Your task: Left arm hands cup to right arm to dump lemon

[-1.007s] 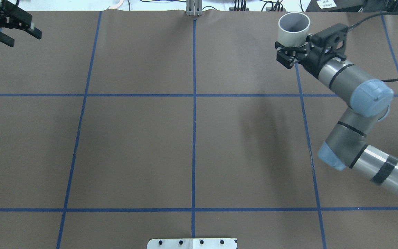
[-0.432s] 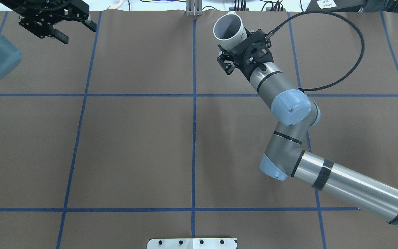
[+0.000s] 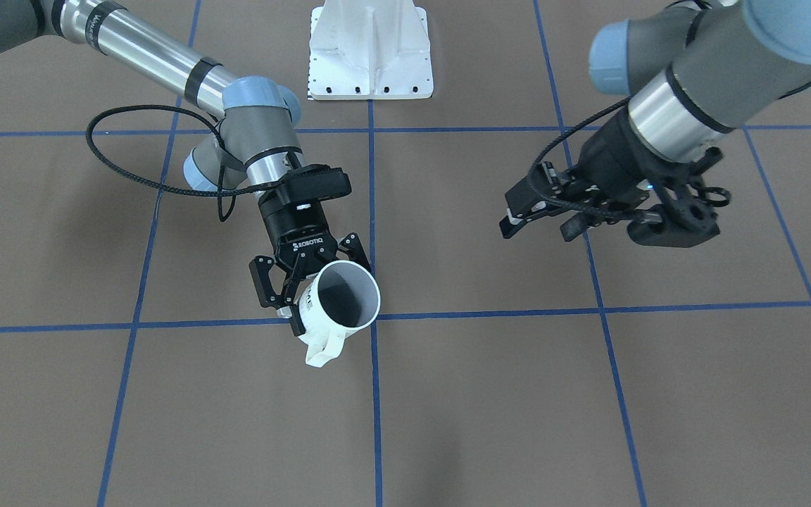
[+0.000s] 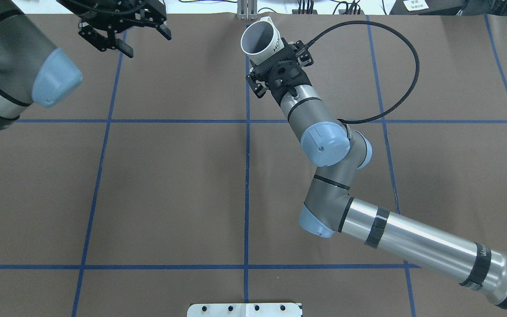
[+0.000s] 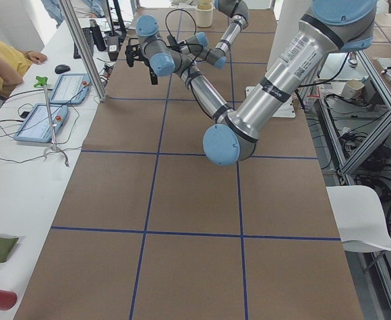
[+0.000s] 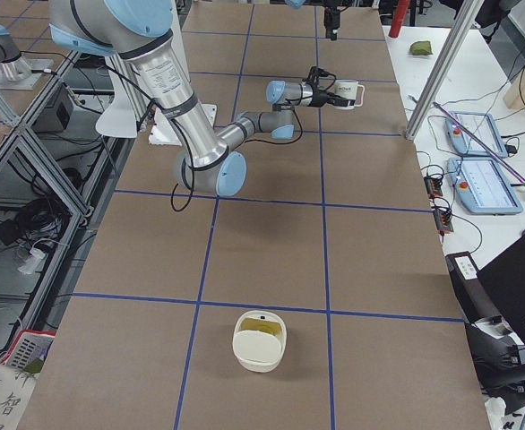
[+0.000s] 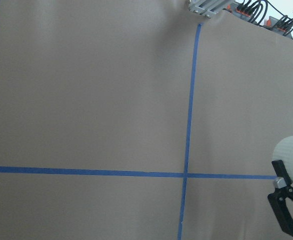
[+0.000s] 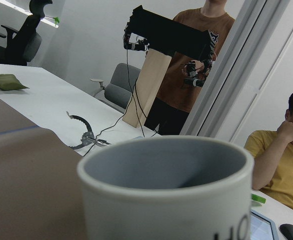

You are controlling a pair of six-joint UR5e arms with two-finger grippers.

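Note:
The robot's left gripper needs to next move to the white cup's rim [image 3: 377, 292], on the side that faces away from the right gripper, and close there.
The white cup [image 4: 260, 39] with a grey inside and black lettering is held off the table over the centre blue line at the far side. My right gripper [image 4: 275, 61], marked ROBOTIQ, is shut on its lower body. Both also show in the front view: the cup [image 3: 338, 299] with its handle pointing away from the right gripper [image 3: 310, 271]. The cup [image 8: 171, 190] takes up the lower middle of the right wrist view; no lemon shows in the part of its inside that I see. My left gripper [image 4: 147, 44] is open and empty to the cup's left, apart from it; it also shows in the front view [image 3: 538, 231].
A cream container [image 6: 260, 340] with something yellowish inside stands on the brown table near its right end. A white base plate [image 3: 370, 49] sits at the robot's side. Operators and devices are along the far white bench [image 6: 477, 161].
My right arm has swung left with the cup, from the far right corner to the centre line. My left arm has moved right from the far left corner, its gripper still open.

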